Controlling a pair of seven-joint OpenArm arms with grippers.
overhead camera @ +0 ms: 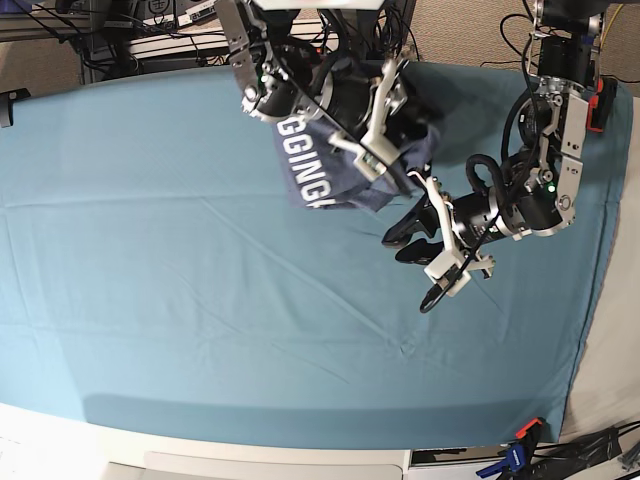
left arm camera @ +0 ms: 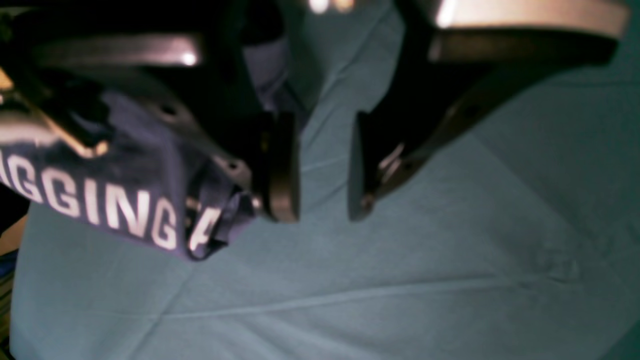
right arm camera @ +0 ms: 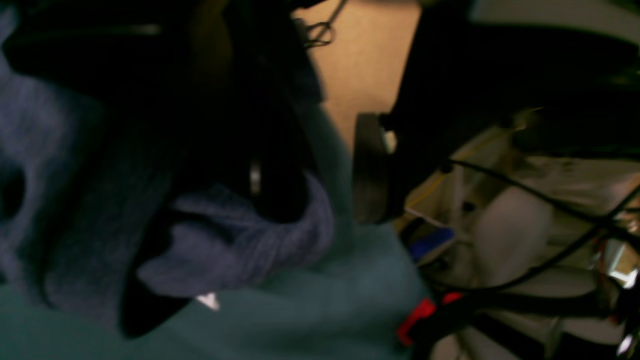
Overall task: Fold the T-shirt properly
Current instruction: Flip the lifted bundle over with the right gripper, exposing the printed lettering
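Observation:
The T-shirt's edge point(overhead camera: 433, 138) point(left arm camera: 277, 75) is across from the white lettering. My left gripper goes there next and pushes against it with its fingers shut.
The slate blue-grey T-shirt point(overhead camera: 320, 185) is bunched up at the back middle of the table, with white lettering showing. It also shows in the left wrist view point(left arm camera: 130, 165) and in the right wrist view point(right arm camera: 240, 245). My right gripper point(overhead camera: 395, 160) is in the bunch. In its wrist view the right gripper point(right arm camera: 330, 200) has its jaws apart, with shirt fabric draped around the left finger point(right arm camera: 272, 195). My left gripper point(overhead camera: 405, 235) is just right of the shirt. In its wrist view the left gripper point(left arm camera: 325, 200) is open and empty over the cloth.
A teal table cloth point(overhead camera: 200, 300) covers the whole table and is creased. Its right edge is held by clamps point(overhead camera: 520, 435). Cables and a red clip point(right arm camera: 425, 310) hang past the table's edge. Gear and wires stand behind the table's back edge point(overhead camera: 150, 30).

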